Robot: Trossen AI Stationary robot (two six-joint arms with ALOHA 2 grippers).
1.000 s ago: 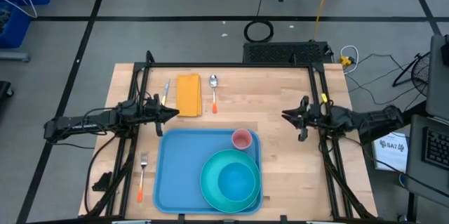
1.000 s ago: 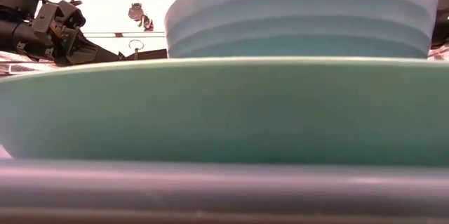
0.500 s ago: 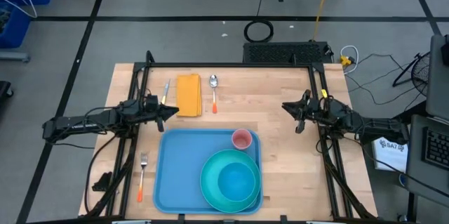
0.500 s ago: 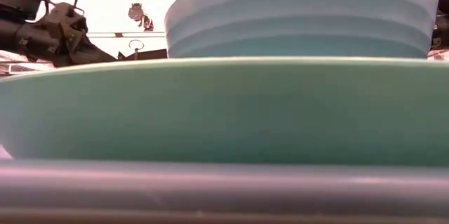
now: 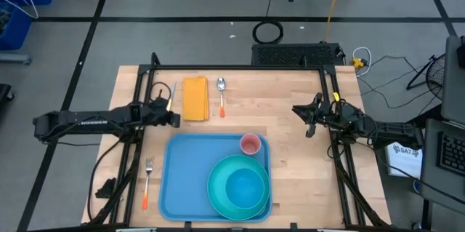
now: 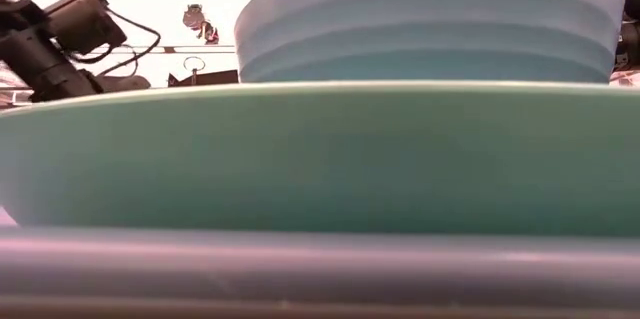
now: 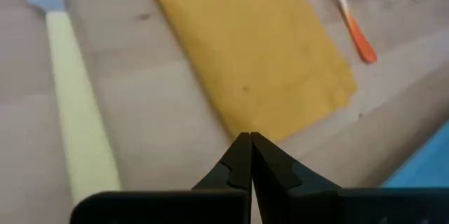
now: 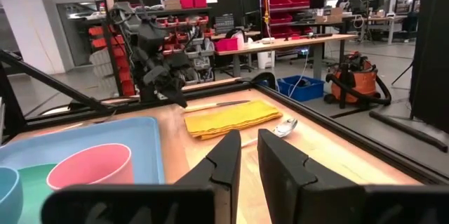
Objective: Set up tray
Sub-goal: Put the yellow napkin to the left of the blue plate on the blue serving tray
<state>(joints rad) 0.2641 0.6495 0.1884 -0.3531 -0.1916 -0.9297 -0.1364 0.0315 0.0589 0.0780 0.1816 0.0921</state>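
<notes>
The napkin's near corner is outside the closed fingers of my left gripper, so next I open the gripper and pinch that corner (image 5: 186, 118) before I move the napkin to the tray.
The light-blue tray (image 5: 182, 177) lies at the table's near middle. On it stand a teal plate (image 5: 218, 188), a blue bowl (image 5: 244, 187) on the plate, and a pink cup (image 5: 251, 145). A folded yellow napkin (image 5: 195, 98) lies beyond the tray, between a yellow-handled knife (image 5: 171, 94) and an orange-handled spoon (image 5: 221, 95). A fork (image 5: 147, 181) lies left of the tray. My left gripper (image 5: 176, 118) is shut, its tips (image 7: 248, 140) at the napkin's near edge (image 7: 242, 127). My right gripper (image 5: 298, 112) hangs narrowly open and empty (image 8: 249, 147) right of the cup. My left gripper's shut fingertips point slanting down at the napkin's near edge (image 7: 242, 127), close to its left corner. Whether they touch the cloth or the table, I cannot tell.
Bare wood lies between the spoon and my right gripper (image 5: 269, 108). A black frame (image 5: 240, 67) runs round the table's far and side edges. In the low view the plate (image 6: 320, 159) and bowl (image 6: 430, 29) hide most of the table.
My left gripper has gone down toward the table at the napkin's near end and tipped its fingers downward. My right gripper has drawn back a little toward the table's far right. Nothing on the table has moved.
</notes>
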